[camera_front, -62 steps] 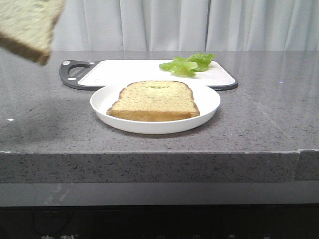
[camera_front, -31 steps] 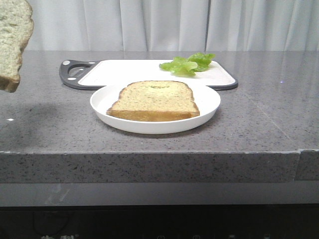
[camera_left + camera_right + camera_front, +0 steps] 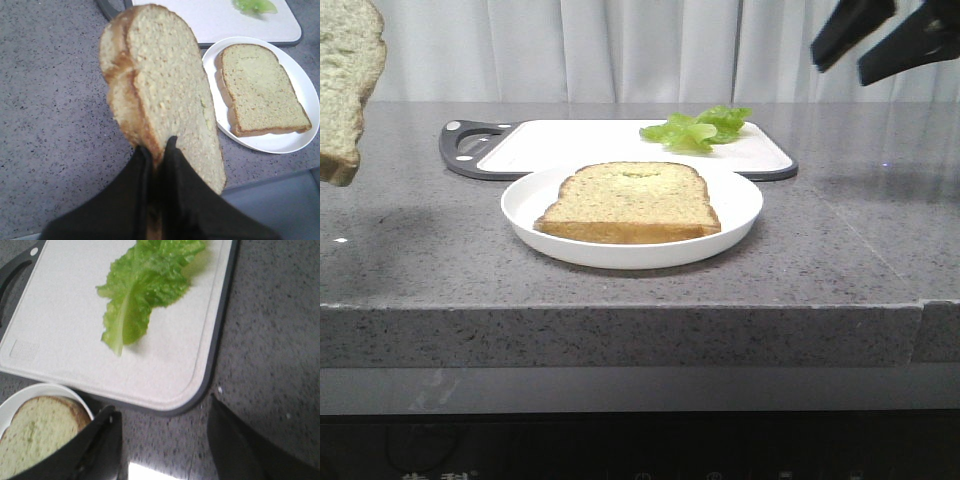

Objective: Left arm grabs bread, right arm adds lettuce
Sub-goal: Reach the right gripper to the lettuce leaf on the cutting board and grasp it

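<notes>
I should close my right gripper on the leafy end of the lettuce (image 3: pixel 722 120) (image 3: pixel 170 277), which is the end farther from the handle of the cutting board.
My left gripper (image 3: pixel 157 145) is shut on the lower edge of the bread (image 3: pixel 165 85), a thick slice with a golden crust, and holds it on edge above the counter. In the front view the bread (image 3: pixel 342 80) hangs at the far left; the left arm itself is out of frame there. My right gripper (image 3: pixel 840 65) is open and empty, high at the right. In the right wrist view it (image 3: pixel 161 407) hovers over the counter just short of the cutting board's corner, with the green lettuce (image 3: pixel 145 290) lying beyond on the board. The lettuce (image 3: pixel 698 127) sits at the board's right end.
A white plate (image 3: pixel 740 200) stands mid-counter in front of the board and holds a second bread slice (image 3: pixel 630 200), lying flat. The white cutting board (image 3: pixel 580 140) has a dark rim and a handle at its left end. The counter's front edge runs below the plate.
The held bread moved left and tipped more upright a second ago, then stayed still. My right gripper has come into the front view at the top right.
</notes>
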{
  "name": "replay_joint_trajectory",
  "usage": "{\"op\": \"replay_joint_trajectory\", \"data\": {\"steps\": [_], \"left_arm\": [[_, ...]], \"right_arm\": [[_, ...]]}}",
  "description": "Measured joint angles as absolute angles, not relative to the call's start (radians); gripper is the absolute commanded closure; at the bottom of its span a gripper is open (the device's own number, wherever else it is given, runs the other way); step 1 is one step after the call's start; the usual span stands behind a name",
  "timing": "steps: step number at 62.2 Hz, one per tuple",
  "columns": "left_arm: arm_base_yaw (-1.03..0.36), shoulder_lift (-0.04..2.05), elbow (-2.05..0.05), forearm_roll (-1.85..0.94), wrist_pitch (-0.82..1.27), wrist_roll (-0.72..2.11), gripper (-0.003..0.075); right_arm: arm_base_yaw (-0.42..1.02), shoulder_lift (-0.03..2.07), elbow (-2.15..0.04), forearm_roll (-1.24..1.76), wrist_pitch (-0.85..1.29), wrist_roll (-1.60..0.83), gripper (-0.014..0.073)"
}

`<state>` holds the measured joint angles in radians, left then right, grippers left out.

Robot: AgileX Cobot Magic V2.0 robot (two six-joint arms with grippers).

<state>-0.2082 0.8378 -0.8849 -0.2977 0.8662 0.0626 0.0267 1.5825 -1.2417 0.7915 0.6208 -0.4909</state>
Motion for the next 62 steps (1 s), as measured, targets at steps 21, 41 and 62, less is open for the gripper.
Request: {"op": "replay_joint_trajectory", "data": {"steps": [21,41,62], "left_arm": [[-0.208,0.838,-0.885,-0.298,0.866,0.063,0.0741],[-0.208,0.838,-0.885,-0.298,0.866,0.063,0.0741],[-0.208,0.838,-0.885,-0.298,0.866,0.063,0.0741]], "right_arm": [[0.027,1.948,-1.618,0.907,0.723,-0.537,0.0041],[0.071,2.181,-1.869,0.933,0.756,-0.537,0.0041],[0.115,2.25,-1.941,0.95,0.717,-0.539,0.0318]]}}
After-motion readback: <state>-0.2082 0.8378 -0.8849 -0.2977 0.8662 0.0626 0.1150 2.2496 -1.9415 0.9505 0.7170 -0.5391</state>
